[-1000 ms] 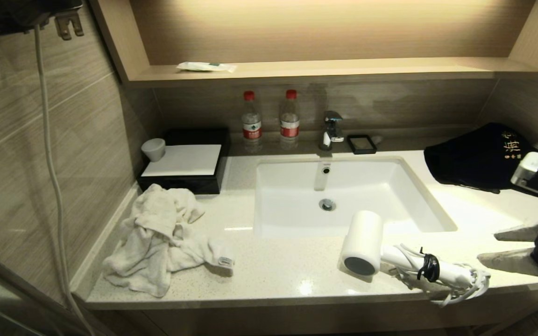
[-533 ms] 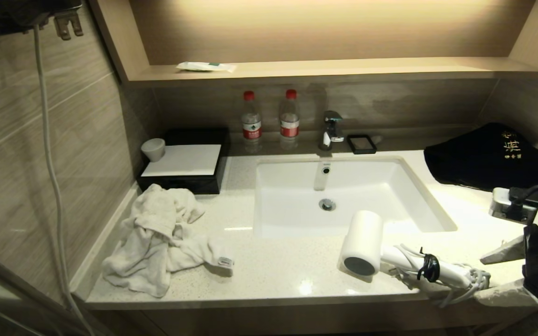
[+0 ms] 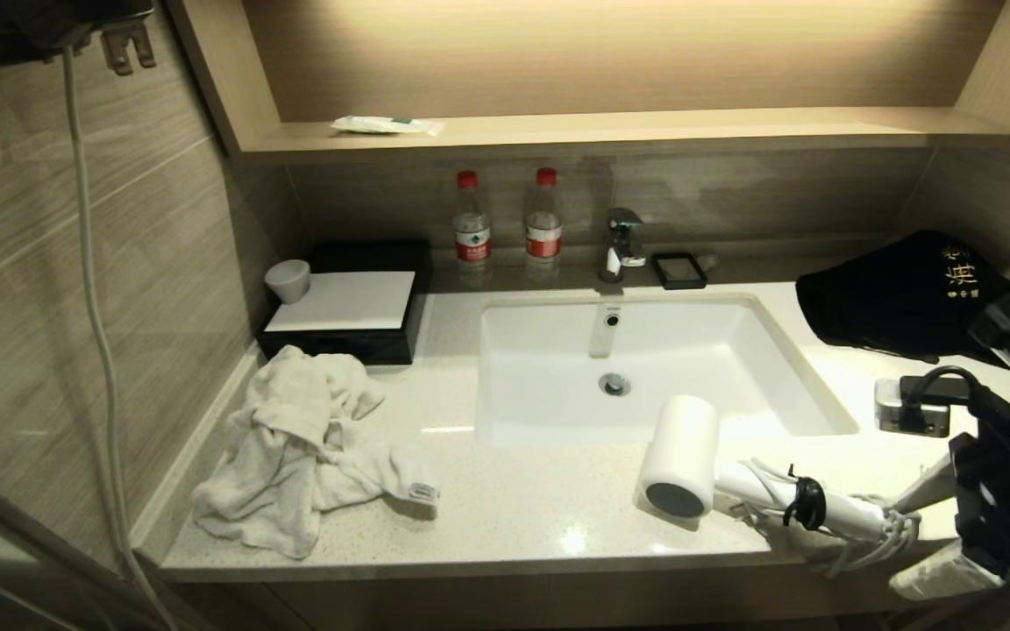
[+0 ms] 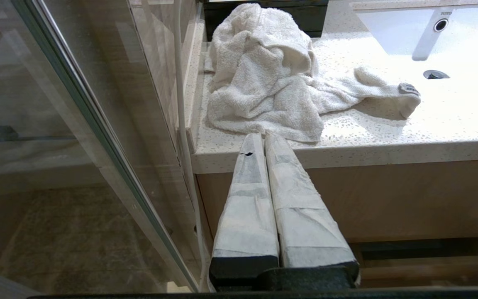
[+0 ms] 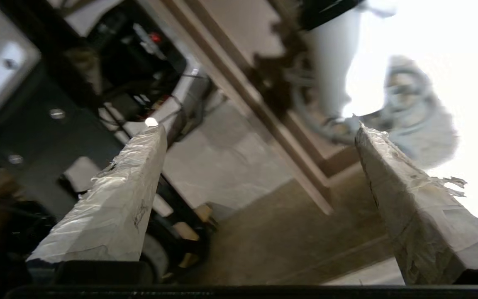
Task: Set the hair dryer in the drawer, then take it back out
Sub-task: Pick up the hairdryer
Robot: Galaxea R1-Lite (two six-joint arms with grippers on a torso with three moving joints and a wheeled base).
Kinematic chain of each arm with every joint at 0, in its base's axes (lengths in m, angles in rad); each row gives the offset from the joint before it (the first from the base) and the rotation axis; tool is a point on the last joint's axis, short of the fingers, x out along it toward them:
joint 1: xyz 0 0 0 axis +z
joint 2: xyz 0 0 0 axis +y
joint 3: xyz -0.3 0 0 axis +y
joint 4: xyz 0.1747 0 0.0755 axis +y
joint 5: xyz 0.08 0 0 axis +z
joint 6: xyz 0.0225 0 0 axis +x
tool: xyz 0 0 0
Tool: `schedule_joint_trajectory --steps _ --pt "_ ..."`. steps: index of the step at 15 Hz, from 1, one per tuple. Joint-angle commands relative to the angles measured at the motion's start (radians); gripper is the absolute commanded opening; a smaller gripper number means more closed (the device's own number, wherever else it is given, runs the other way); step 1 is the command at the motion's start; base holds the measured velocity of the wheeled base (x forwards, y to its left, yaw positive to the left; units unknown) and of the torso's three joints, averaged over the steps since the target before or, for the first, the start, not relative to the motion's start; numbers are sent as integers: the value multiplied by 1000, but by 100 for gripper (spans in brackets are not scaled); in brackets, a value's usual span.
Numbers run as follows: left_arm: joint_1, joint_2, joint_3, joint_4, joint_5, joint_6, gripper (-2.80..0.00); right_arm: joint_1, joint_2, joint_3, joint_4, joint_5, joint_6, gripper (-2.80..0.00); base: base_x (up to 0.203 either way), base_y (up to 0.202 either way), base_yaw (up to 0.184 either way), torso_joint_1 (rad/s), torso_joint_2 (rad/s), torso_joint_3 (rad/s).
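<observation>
The robot's right gripper needs to next move to the black strap (image 3: 808, 504) (image 5: 328, 12) around the white hair dryer's handle and close there.
The white hair dryer (image 3: 680, 456) lies on the counter's front right part, with its dark round end facing the front edge. Its handle (image 3: 821, 513) and strapped cord point right. My right gripper (image 3: 904, 543) is open at the counter's front right edge, just beyond the handle's end. One finger is over the counter top, the other is lower, in front of the edge. In the right wrist view the gripper (image 5: 259, 129) holds nothing, and the blurred hair dryer (image 5: 334, 62) lies beyond its tips. My left gripper (image 4: 262, 136) is shut and parked at the counter's front left. The drawer is out of view.
A crumpled white towel (image 3: 303, 447) lies front left. The white sink (image 3: 505, 368) fills the middle, with a faucet (image 3: 623, 241) and two bottles (image 3: 472, 219) behind it. A black bag (image 3: 899, 294) sits back right and a black tray box (image 3: 347, 346) back left. A glass door (image 4: 77, 124) stands left.
My right gripper has come down and leftward toward the end of the hair dryer's handle, rolling its wrist and spreading its fingers wider. The hair dryer and the left arm have not moved.
</observation>
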Motion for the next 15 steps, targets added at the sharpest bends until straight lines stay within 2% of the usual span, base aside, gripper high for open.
schedule_joint_trajectory --steps 1,4,7,10,15 --pt "0 1 2 0 0 0 -280 20 44 -42 -8 -16 -7 0 0 0 0 0 0 0" --pt "0 2 0 0 0 0 -280 50 89 -161 -19 -19 -8 0 0 0 0 0 0 0" --pt "0 2 2 0 0 0 -280 81 134 -187 -34 -29 -10 0 0 0 0 0 0 0" --pt "0 0 2 0 0 0 -280 118 188 -203 -88 -99 -6 0 0 0 0 0 0 0" --pt "0 1 2 0 0 0 -280 148 269 -261 -122 -133 -13 0 0 0 0 0 0 0"
